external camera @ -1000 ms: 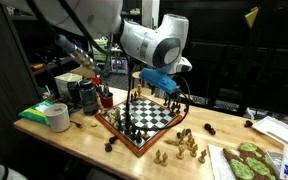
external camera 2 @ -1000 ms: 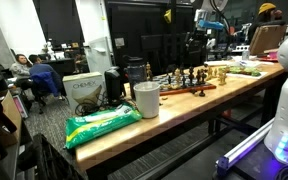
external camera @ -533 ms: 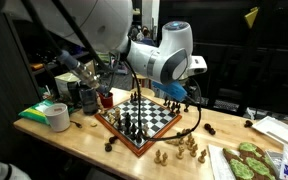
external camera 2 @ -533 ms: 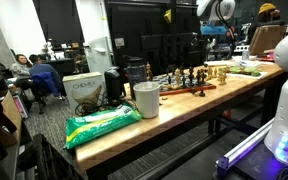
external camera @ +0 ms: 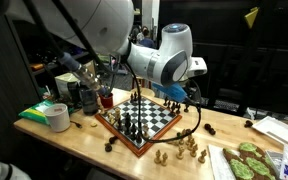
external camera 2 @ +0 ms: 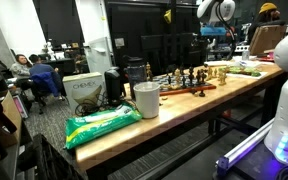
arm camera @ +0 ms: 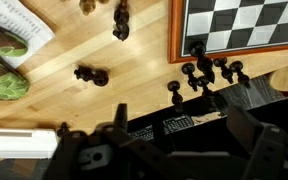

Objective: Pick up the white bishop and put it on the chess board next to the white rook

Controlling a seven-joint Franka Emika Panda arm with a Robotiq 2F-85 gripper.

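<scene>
The white bishop's top (external camera: 190, 139) (arm camera: 104, 1), at the chess-board end of the row of light-coloured pieces, beside the black piece lying on its side, will be gripped by my gripper.
The chess board (external camera: 160, 121), checkered with a reddish-brown border, lies on the wooden table and carries several pieces; it also shows in an exterior view (external camera 2: 198, 90) and at the top right of the wrist view (arm camera: 174, 30). Several light-coloured pieces (external camera: 184, 148) stand off the board near the table's front edge; I cannot tell which is the white bishop or the white rook. My gripper (external camera: 176, 92) hangs in the air above the board's far right side, past the table edge in the wrist view (arm camera: 184, 140). Its fingers (arm camera: 119, 118) stand wide apart with nothing between them.
Black pieces (arm camera: 89, 75) lie loose on the table, and several more (arm camera: 209, 70) stand by the board's edge. Cups and clutter sit left of the board. A green-patterned cloth (external camera: 246, 162) lies at the right. A cup (external camera 2: 146, 100) and a green bag (external camera 2: 102, 125) are also there.
Between one second and half a second ago the arm swung right and a little higher above the board. Since then nothing has visibly moved.
</scene>
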